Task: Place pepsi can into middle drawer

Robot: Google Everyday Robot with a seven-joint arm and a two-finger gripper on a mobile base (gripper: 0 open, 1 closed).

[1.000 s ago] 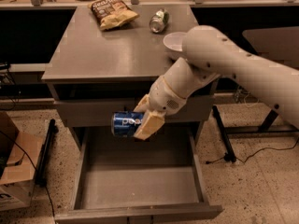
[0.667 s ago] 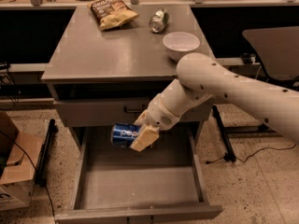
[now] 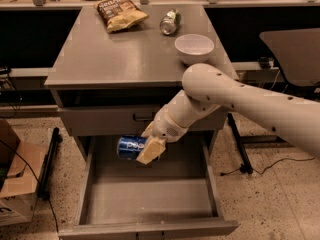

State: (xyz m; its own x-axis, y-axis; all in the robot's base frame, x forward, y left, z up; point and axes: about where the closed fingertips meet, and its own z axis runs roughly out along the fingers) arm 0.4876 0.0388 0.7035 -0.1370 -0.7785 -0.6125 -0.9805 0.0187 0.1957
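Next, my gripper lets go of the blue pepsi can on the front half of the open middle drawer's bare bottom (image 3: 138,199).
The blue pepsi can (image 3: 129,147) lies on its side in my gripper (image 3: 148,149), which is shut on it. The can hangs in the air over the back left part of the open middle drawer (image 3: 150,199), a wide grey tray pulled out below the grey drawer front with a black handle (image 3: 142,117). My white arm (image 3: 240,101) reaches in from the right, across the cabinet's front edge. The drawer's inside is bare.
On the cabinet top (image 3: 110,59) stand a white bowl (image 3: 194,47), a silver-green can (image 3: 170,22) on its side and a chip bag (image 3: 119,13). A cardboard box (image 3: 15,184) is on the floor at left. A table leg (image 3: 239,146) and cable are at right.
My arm has lowered and the gripper with the can has sunk slightly, closer to the open drawer. The can stays held.
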